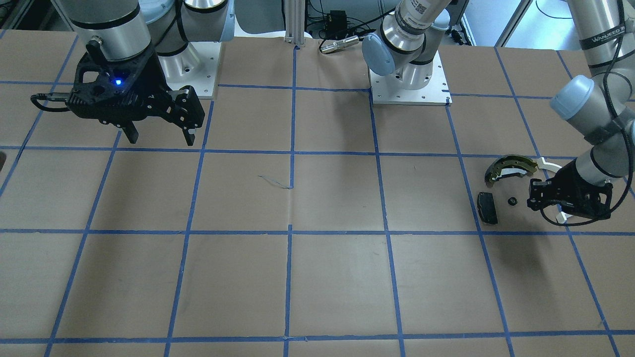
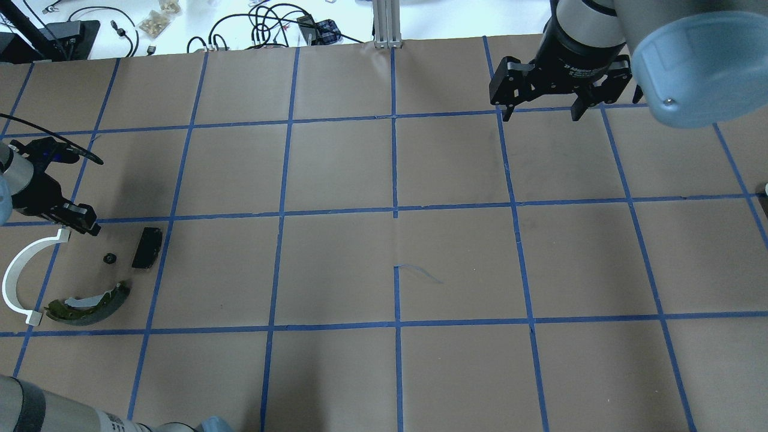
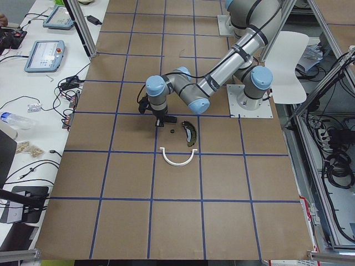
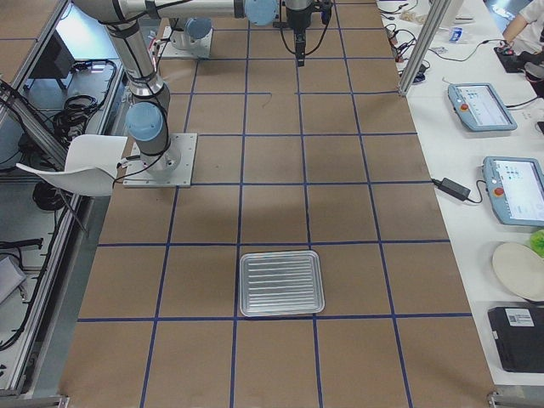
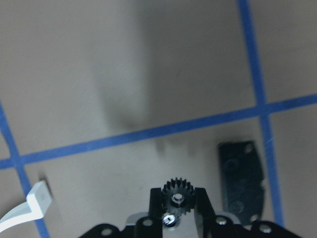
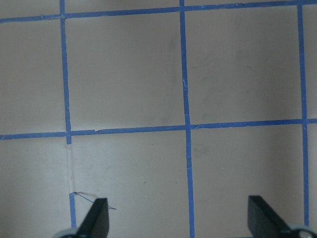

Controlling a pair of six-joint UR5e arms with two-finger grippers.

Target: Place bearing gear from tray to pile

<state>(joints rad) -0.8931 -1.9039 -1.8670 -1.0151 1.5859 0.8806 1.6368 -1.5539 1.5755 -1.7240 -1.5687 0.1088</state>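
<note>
Next, I release the bearing gear from my left gripper close beside the gear on the table [image 1: 524, 202], on the side toward the white plastic arc.
The small black bearing gear [image 2: 109, 258] lies on the paper inside the pile, between the white plastic arc [image 2: 15, 276] and the black rectangular pad [image 2: 147, 247], above the olive brake shoe [image 2: 90, 303]. My left gripper [image 2: 90, 227] hovers low near that gear, holding another small black bearing gear. In the left wrist view its fingers [image 5: 157, 198] stand a small way apart and the held gear [image 5: 177, 194] shows between them, with the pad [image 5: 241, 181] to the right. My right gripper [image 2: 540, 114] is open and empty far across the table. The silver tray [image 4: 280, 283] holds nothing.
The table is brown paper with a blue tape grid. The tray sits at the robot's right end, far from the pile. In the front view the pile [image 1: 511, 166] lies by the right edge, next to the left arm's gripper. Cables and boxes lie beyond the far edge.
</note>
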